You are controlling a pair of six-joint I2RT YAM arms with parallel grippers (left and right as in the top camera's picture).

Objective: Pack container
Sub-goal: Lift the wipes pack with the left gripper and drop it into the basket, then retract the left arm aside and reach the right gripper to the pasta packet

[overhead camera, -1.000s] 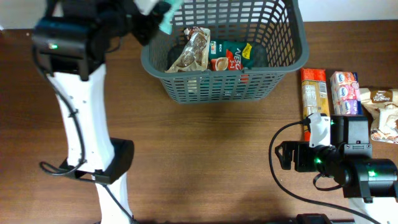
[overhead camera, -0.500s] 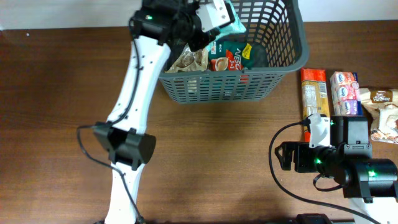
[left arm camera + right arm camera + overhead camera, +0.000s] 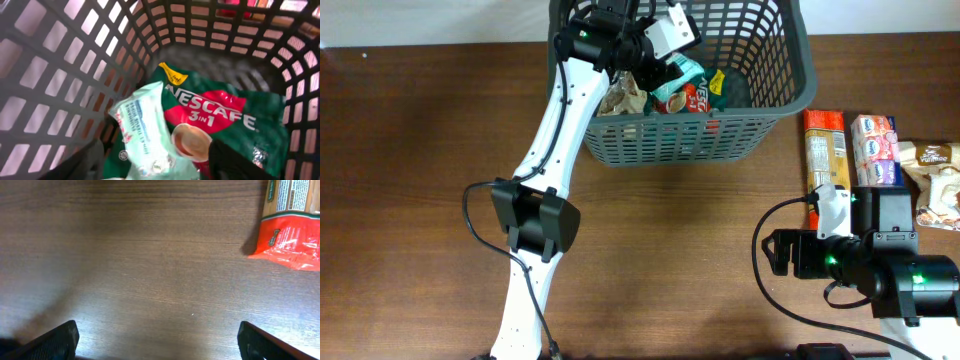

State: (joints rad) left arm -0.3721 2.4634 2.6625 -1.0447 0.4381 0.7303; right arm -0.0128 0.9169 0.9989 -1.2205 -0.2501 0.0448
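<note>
I should next move my right gripper to the orange-red packet beside the pink-and-white pack and close it across the packet's clear middle (image 3: 828, 164).
The container (image 3: 790, 100) is a dark grey slotted basket at the table's back middle. My left gripper (image 3: 662, 66) reaches down inside it near its left wall (image 3: 75, 75). In the left wrist view its jaws (image 3: 160, 167) stand apart, open, with gaps on both sides of a pale mint packet (image 3: 145, 130) that lies loose between them. The mint packet (image 3: 672, 84) rests on a green Nescafe 3in1 pack (image 3: 215, 115) on the basket floor. A brown snack bag (image 3: 625, 95) lies beside it. My right gripper (image 3: 775, 252) hangs open over bare wood (image 3: 157, 340), holding nothing.
Right of the basket lie an orange-red packet (image 3: 823, 150), whose end shows in the right wrist view (image 3: 290, 225), a pink-and-white pack (image 3: 875, 148) and a brown-and-white bag (image 3: 940, 180). The left arm's base (image 3: 535, 220) stands on the brown table.
The left arm swung from left of the basket to over and into it with the mint packet. Its jaws have opened and the packet now lies loose between them. The right arm stayed still.
</note>
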